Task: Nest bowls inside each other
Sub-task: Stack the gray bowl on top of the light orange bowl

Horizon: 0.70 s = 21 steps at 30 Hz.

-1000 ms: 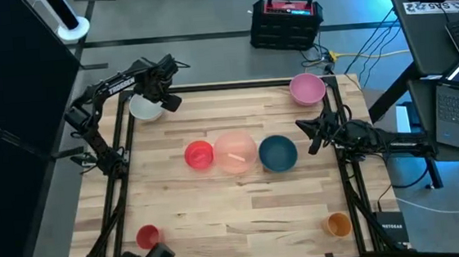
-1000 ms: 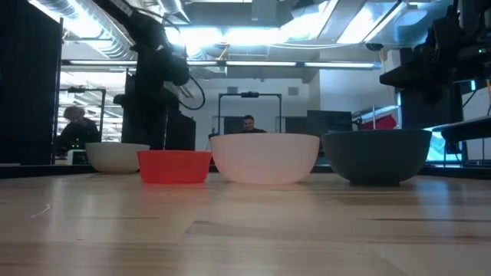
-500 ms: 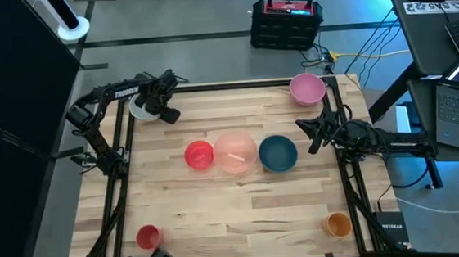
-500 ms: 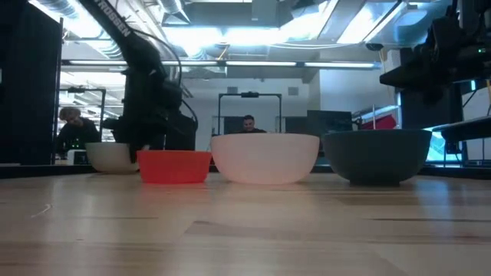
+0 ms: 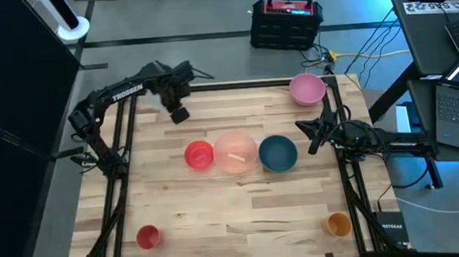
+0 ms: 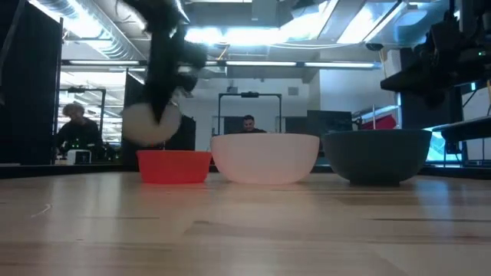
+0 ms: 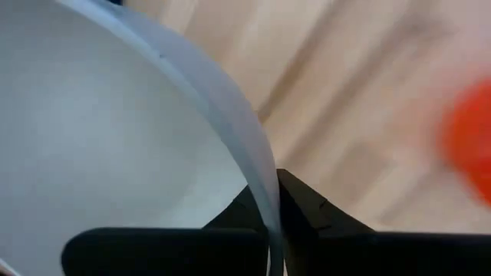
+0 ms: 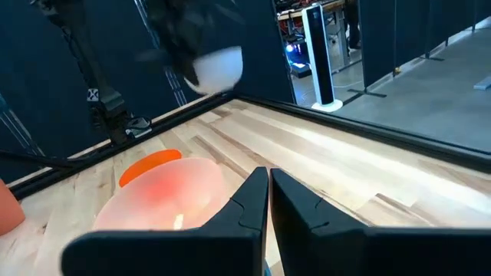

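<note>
My left gripper is going to let go of the white bowl inside the translucent pale pink bowl (image 5: 233,150), between the red and teal bowls.
My left gripper (image 5: 178,113) hangs over the table's far left part, shut on a white bowl (image 6: 151,123) that is off the table. The arm hides this bowl in the high view; it shows in the right wrist view as a white bowl (image 8: 215,67). A red bowl (image 5: 199,155), a translucent pale pink bowl (image 5: 235,151) and a teal bowl (image 5: 277,153) stand in a row at mid-table. A pink bowl (image 5: 307,89) sits at the far right corner. A small red bowl (image 5: 148,237) and an orange bowl (image 5: 336,224) sit near the front corners. My right gripper (image 5: 307,135) waits shut at the right edge. My left gripper pinches the white bowl's rim (image 7: 263,184), one finger inside the bowl and one outside. The fingers come from above, pointing down. The bowl hangs below them, tilted and clear of the table.
Black frame rails run along the table's left, right and far edges. Bare wood lies between the row of bowls and the near edge. People show in the room beyond the table in the low view.
My left gripper has gone down to the white bowl at the far left corner, shut on its rim and risen. It has carried the bowl off the table toward the right, nearer the middle row. The wrist has rolled, and the bowl now hangs tilted.
</note>
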{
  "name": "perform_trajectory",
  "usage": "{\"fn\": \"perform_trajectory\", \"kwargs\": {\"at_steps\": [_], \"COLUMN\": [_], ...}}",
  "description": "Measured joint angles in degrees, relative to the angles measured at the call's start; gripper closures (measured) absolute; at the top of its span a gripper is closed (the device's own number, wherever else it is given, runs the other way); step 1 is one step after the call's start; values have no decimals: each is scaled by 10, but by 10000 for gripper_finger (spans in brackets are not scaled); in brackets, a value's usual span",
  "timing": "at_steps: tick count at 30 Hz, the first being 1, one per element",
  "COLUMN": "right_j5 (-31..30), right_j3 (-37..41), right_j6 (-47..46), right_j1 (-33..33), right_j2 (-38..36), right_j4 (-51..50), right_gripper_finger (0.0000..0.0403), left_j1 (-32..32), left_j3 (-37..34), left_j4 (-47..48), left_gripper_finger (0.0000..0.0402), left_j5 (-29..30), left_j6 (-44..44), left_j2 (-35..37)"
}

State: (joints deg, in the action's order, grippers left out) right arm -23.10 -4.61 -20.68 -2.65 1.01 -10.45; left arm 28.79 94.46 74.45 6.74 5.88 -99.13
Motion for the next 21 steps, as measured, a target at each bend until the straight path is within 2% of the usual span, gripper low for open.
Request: {"fn": "perform_trajectory", "kwargs": {"at_steps": [6,10,13,21], "right_j5": [0,-4,-3,0], "right_j3": [0,0,0,0], "right_j6": [-5,-6,-7,-7], "right_j1": [0,0,0,0], "right_j2": [4,4,4,4], "right_j4": [-4,-4,-4,-5], "right_gripper_finger": [403,403,403,403], "left_j1": [-119,-201,-230,-256], "left_j3": [125,205,256,264], "left_j4": [22,22,31,41], "left_gripper_finger": [401,401,401,401], "left_j5": [-15,-30,-34,-56], "left_j6": [5,23,36,72], "left_j2": [-41,-111,-176,-213]}}
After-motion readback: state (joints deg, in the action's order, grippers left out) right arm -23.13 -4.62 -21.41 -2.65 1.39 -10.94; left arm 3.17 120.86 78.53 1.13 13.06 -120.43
